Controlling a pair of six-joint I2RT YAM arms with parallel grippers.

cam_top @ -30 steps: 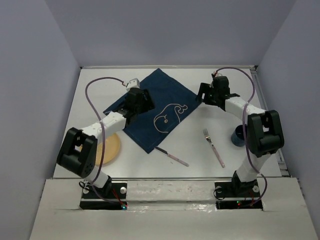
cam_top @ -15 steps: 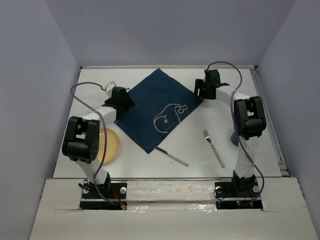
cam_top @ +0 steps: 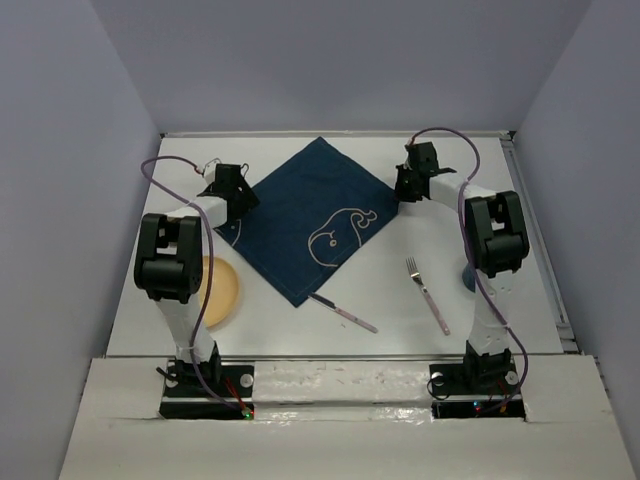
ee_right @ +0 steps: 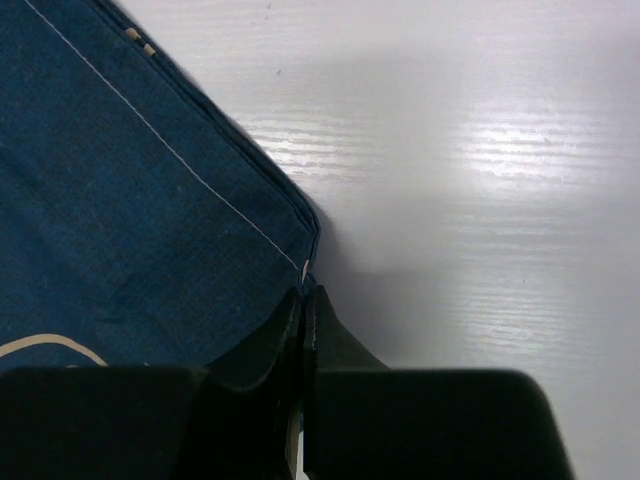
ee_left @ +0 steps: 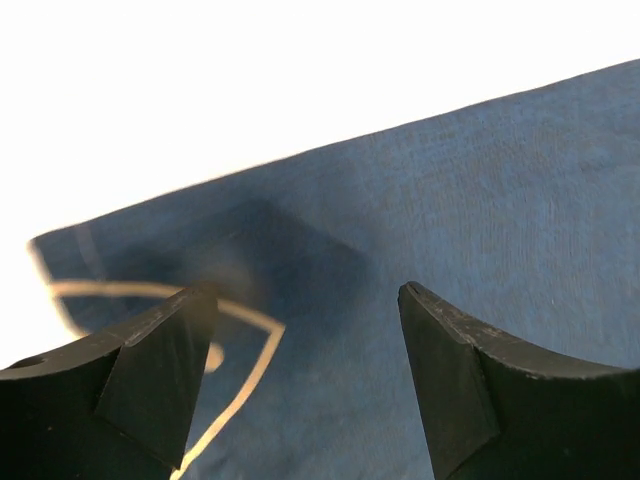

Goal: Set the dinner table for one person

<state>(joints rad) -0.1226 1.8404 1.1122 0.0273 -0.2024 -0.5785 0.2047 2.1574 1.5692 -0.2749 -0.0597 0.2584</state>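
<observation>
The knife's blade is beside the near corner (cam_top: 297, 302) of the dark blue mat. My left gripper will go to that corner next and close there.
The dinner table (cam_top: 385, 280) is a white tabletop. On it lies a dark blue mat (cam_top: 310, 215) with a white whale outline, turned like a diamond. My right gripper (cam_top: 408, 186) is at the mat's right corner. In the right wrist view the gripper (ee_right: 303, 296) is shut, with the mat's (ee_right: 130, 220) hemmed corner pinched between its tips. My left gripper (cam_top: 233, 196) hovers over the mat's left corner. In the left wrist view that gripper (ee_left: 305, 300) stands open above the blue cloth (ee_left: 470, 200), holding nothing.
A yellow plate (cam_top: 219, 290) lies at the near left, partly behind my left arm. A knife (cam_top: 343, 313) lies just below the mat and a fork (cam_top: 427, 295) to its right. A blue cup (cam_top: 470, 273) shows behind my right arm. Lavender walls surround the table.
My right gripper has shut on the mat's right corner. My left arm has swung left and back, from over the mat to its left corner, still open.
</observation>
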